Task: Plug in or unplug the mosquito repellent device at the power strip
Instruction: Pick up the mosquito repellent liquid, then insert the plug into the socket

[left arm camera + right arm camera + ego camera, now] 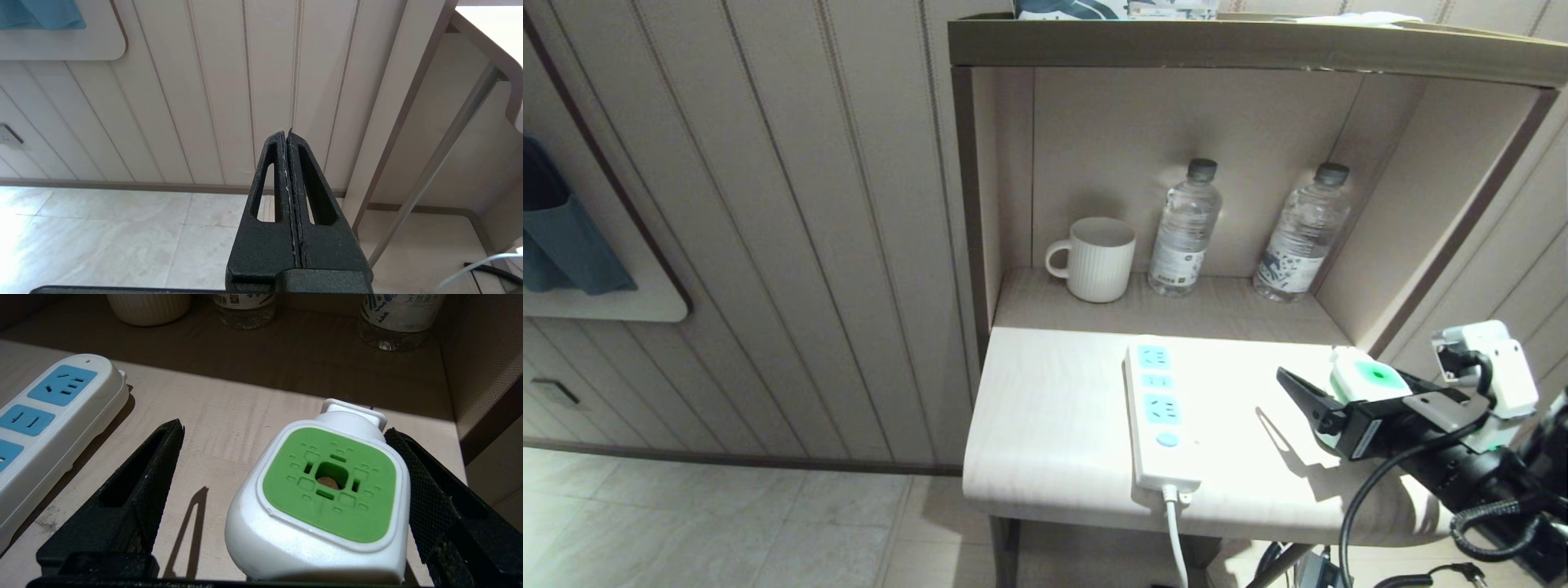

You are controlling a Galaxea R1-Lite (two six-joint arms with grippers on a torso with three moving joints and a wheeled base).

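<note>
The fingers of my right gripper need to close on the white sides [1342,383] [246,502] of the mosquito repellent device, reaching across its green top, so that its plug end stays free.
The mosquito repellent device [1368,377] [331,486], white with a green vented top, stands unplugged on the pale table [1045,408] at the right. My right gripper [1347,384] [284,430] is open around it. One finger lies close along the device's side, and I cannot tell whether it touches. The other finger stands well clear, on the power strip's side. The power strip [1160,412] [45,416] lies flat left of the device, all its light-blue sockets empty. My left gripper [286,132] is shut on nothing, parked low beside the table and facing the wall panelling.
A white ribbed mug [1094,257] and two clear water bottles [1184,229] [1303,233] stand in the niche behind. The niche's side wall [1421,212] rises close to the right of the device. The strip's white cable [1174,531] drops over the table's front edge.
</note>
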